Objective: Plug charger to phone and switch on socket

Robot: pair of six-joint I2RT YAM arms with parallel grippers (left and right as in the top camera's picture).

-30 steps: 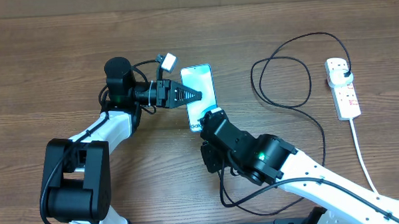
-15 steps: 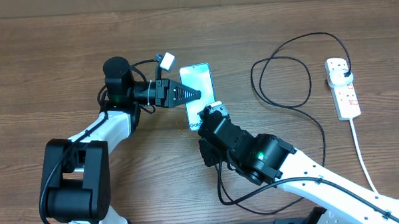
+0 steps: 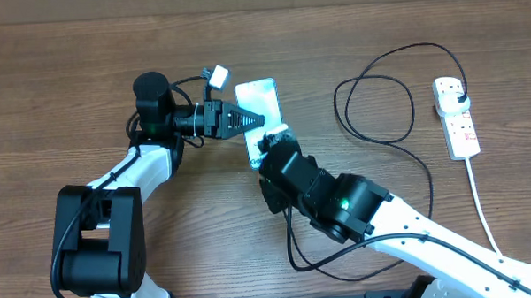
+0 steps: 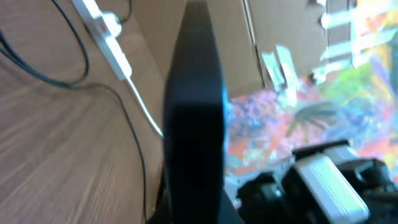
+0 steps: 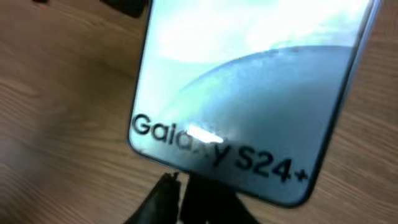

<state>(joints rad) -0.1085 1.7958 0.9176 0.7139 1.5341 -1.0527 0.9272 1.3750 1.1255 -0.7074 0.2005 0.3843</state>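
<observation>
Next, my left gripper puts the phone down flat and releases it on the wooden table [image 3: 242, 165] just below the gripper's dark fingers.
The phone [image 3: 258, 98] is held face up above the wooden table, and its lit screen [image 5: 249, 93] reads "Galaxy S24+". From the left, my left gripper [image 3: 261, 123] is shut, with its dark fingers [image 4: 193, 124] holding the phone's left edge. My right gripper [image 3: 267, 145] sits at the phone's lower end. There my right gripper [image 5: 186, 186] is closed to a narrow gap on the charger's dark connector tip [image 5: 211, 196], which touches the phone's bottom edge. The charger cable [image 3: 379, 92] loops across to its white plug [image 3: 459, 96] in the socket [image 3: 457, 120].
The socket's thick white cord [image 3: 485, 212] runs down the right side of the table. The black cable passes under my right arm [image 3: 365, 212] and curls near the front edge. In the left wrist view, the socket [image 4: 102, 25] shows far behind the fingers.
The phone and my left gripper have shifted slightly up and to the left. My right gripper followed, moving up towards the phone's lower end.
</observation>
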